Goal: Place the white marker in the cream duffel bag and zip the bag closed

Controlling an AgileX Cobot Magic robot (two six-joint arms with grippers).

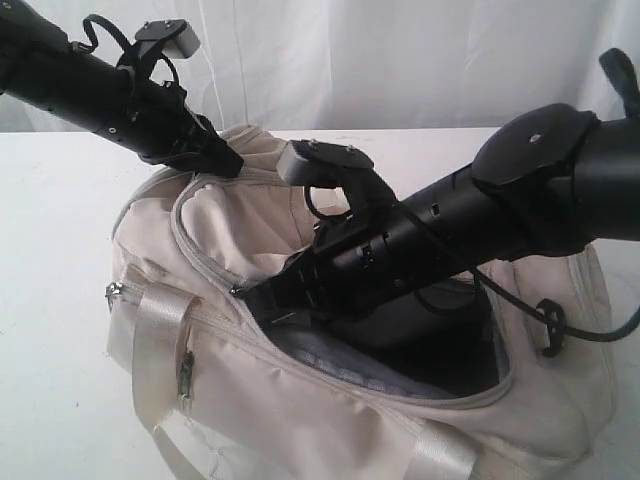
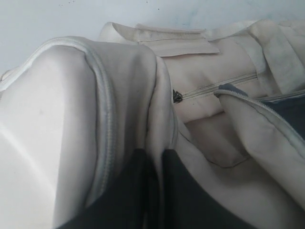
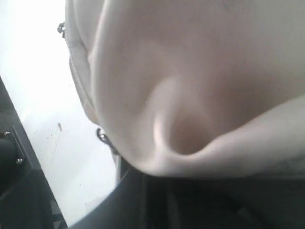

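Note:
I can see the zipper track bowing slack beside the bag's fold in my left gripper, so next I open it and take the track's edge nearer my right gripper [image 1: 205,262].
The cream duffel bag [image 1: 300,410] lies on the white table with its top zipper open and dark lining [image 1: 450,365] showing. At the bag's far left edge, my left gripper [image 1: 225,160] is shut on a fold of the opening's cream fabric; that fold runs up between its two dark fingers [image 2: 157,155]. My right gripper [image 1: 262,297] reaches across into the left end of the opening, right at the zipper line. In the right wrist view a bulge of cream fabric [image 3: 190,86] covers its dark jaws, so their gap is hidden. The white marker is out of view.
A shiny webbing strap [image 1: 155,330] and a side-pocket zipper pull [image 1: 185,375] hang on the bag's near side. Another metal pull [image 2: 177,97] sits on a far pocket. White table [image 1: 50,300] surrounds the bag, with a white curtain [image 1: 400,60] behind.

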